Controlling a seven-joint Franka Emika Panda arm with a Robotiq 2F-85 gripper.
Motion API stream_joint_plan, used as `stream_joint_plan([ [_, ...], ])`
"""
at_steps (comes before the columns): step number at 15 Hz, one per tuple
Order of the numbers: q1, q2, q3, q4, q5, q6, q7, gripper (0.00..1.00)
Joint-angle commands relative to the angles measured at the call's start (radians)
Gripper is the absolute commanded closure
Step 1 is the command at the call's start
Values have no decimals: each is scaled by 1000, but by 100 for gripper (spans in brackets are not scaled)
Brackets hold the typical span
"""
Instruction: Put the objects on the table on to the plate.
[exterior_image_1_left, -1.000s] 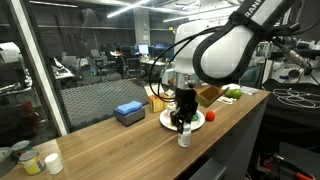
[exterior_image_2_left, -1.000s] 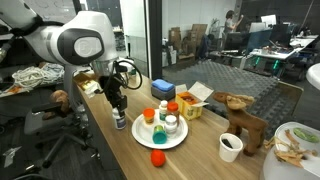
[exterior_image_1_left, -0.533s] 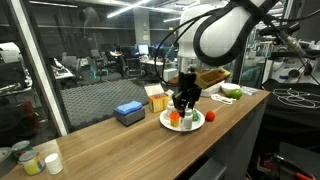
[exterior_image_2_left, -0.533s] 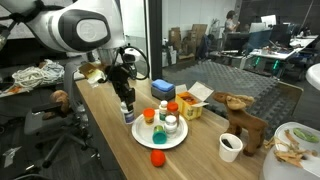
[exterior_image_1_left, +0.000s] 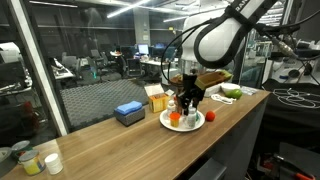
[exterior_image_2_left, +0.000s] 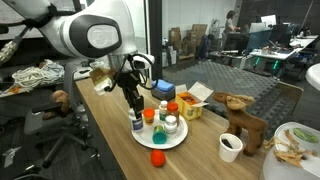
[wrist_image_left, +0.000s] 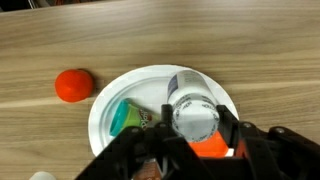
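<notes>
The little white bottle will go down from my gripper on to the white plate (exterior_image_1_left: 184, 118) (wrist_image_left: 168, 118) between the teal cup and the orange item.
My gripper (wrist_image_left: 195, 126) is shut on a white bottle with a white cap (wrist_image_left: 194, 115) and holds it upright over the edge of the white plate (wrist_image_left: 108, 98). Both exterior views show the gripper at the plate, one here (exterior_image_1_left: 186, 103) and one here (exterior_image_2_left: 136, 112). The plate (exterior_image_2_left: 176, 142) holds a teal cup (exterior_image_2_left: 148, 116), a small white bottle (exterior_image_2_left: 170, 124) and an orange item (exterior_image_2_left: 163, 108). A red round object (exterior_image_2_left: 158, 158) lies on the table beside the plate; it also shows in the wrist view (wrist_image_left: 73, 85).
A dark box (exterior_image_1_left: 129, 112) and a yellow box (exterior_image_1_left: 157, 99) stand behind the plate. A paper cup (exterior_image_2_left: 231, 146), a toy deer (exterior_image_2_left: 243, 118) and an open carton (exterior_image_2_left: 194, 96) stand nearby. Small containers (exterior_image_1_left: 35, 160) sit at the table's far end.
My gripper has lifted the white bottle from the table beside the plate and carried it over the plate's edge.
</notes>
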Motion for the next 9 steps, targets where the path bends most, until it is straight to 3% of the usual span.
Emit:
stream_joint_plan([
  [1,0,53,-30,54,-56,28,86,77],
  [9,6,143,-66,160,-34,14,116,77],
])
